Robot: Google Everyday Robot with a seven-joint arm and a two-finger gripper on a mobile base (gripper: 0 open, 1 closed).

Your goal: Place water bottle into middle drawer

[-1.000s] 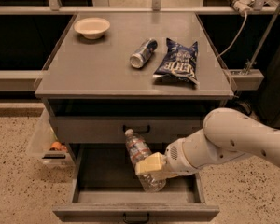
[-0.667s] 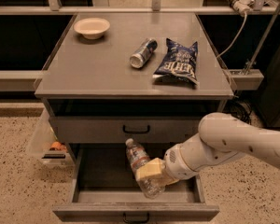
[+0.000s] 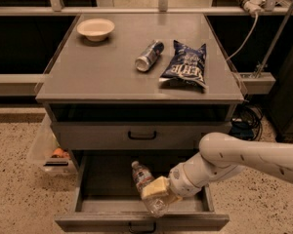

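Note:
The water bottle, now tilted above the open drawer, will go down with my gripper onto the bottom of the middle drawer, where I need to set it about halfway (image 3: 149,187) between the drawer's sides.
The middle drawer (image 3: 88,184) is pulled open below the cabinet's top drawer front, its dark interior showing. The water bottle (image 3: 142,175), clear with a white cap and banded label, is tilted above the open drawer with its cap up and to the left. My gripper (image 3: 157,193), with cream-coloured fingers, is shut on the bottle's lower half, over the drawer's front middle. My white arm reaches in from the right.
On the grey cabinet top (image 3: 97,72) lie a silver-blue drink can (image 3: 149,55), a blue chip bag (image 3: 184,66) and a white bowl (image 3: 95,29). A clear plastic bin (image 3: 45,152) stands on the floor at the left. Cables hang at the right.
My arm and gripper have moved lower and a little left, carrying the bottle down toward the open drawer.

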